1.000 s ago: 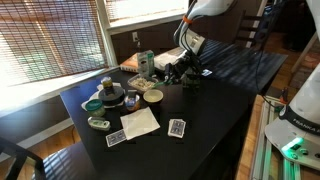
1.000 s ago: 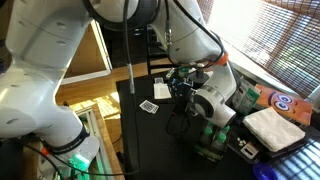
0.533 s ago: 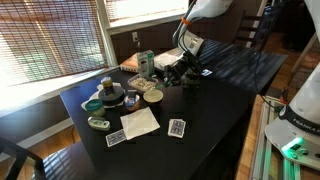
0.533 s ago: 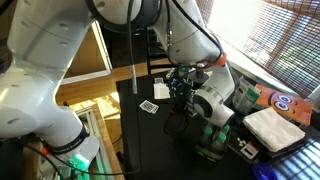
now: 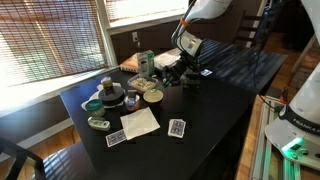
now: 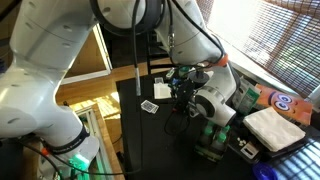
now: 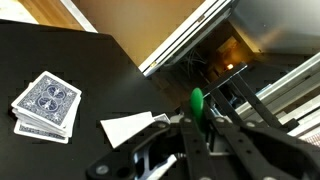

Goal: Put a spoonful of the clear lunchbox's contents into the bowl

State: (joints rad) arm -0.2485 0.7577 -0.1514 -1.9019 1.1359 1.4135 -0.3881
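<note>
Next, my gripper lets go of the green spoon in the cream bowl [image 5: 155,97], just behind the white napkin.
In the wrist view my gripper [image 7: 204,122] is shut on a green spoon [image 7: 198,101], whose rounded green end sticks out past the fingers. In an exterior view the gripper [image 5: 184,75] hangs low over the black table [image 5: 215,100], just right of the clear lunchbox [image 5: 164,63]. The lunchbox's contents are a heap of small, pale pieces. The cream bowl [image 5: 152,96] sits a little in front and to the left of the gripper. In an exterior view the gripper [image 6: 185,92] is partly hidden behind the arm's white links.
A green carton [image 5: 146,62] stands by the lunchbox. A black tin [image 5: 110,97] and a teal dish [image 5: 93,104] lie left of the bowl. A white napkin [image 5: 140,122] and playing cards [image 5: 177,127] lie nearer the front; cards [image 7: 45,103] show under the wrist.
</note>
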